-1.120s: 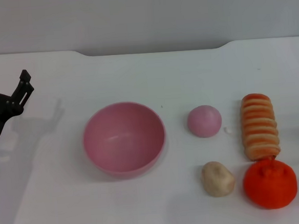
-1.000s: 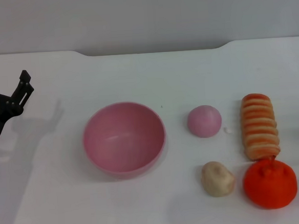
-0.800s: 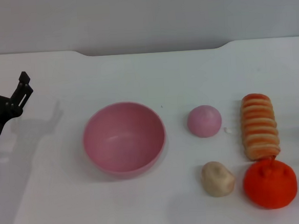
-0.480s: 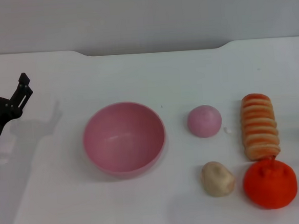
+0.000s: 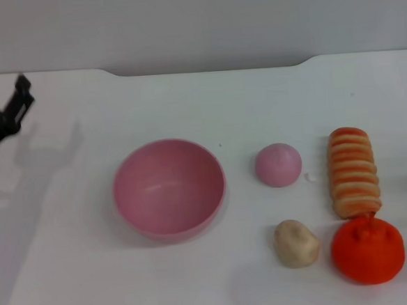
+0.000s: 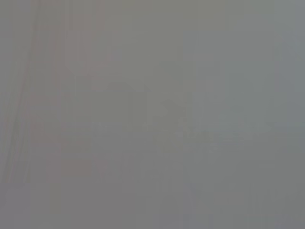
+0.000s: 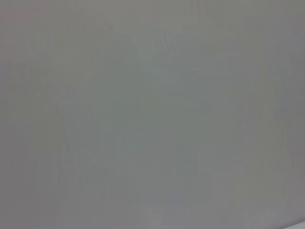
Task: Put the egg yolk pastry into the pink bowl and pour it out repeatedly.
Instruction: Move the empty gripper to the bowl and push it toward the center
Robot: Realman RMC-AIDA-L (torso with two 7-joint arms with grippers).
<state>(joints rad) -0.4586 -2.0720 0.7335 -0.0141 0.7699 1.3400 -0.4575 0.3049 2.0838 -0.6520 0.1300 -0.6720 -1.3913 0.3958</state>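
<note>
The robot's left gripper should close on the rim of the pink bowl (image 5: 120, 165), on the side turned away from the small pink dome.
The pink bowl (image 5: 169, 188) stands upright and empty left of the table's middle. The egg yolk pastry (image 5: 296, 243) lies on the table to the bowl's right, near the front, beside an orange round piece. My left gripper (image 5: 0, 93) is open and empty at the far left edge, well away from the bowl. My right gripper is out of view. Both wrist views show only plain grey surface.
A small pink dome (image 5: 278, 164) sits right of the bowl. A long orange-and-cream ridged roll (image 5: 353, 171) lies at the right, with an orange round piece (image 5: 367, 250) in front of it. A tiny white crumb (image 5: 310, 178) lies by the dome.
My left gripper has moved up and back toward the far left edge. The bowl, pastry and other pieces have not moved.
</note>
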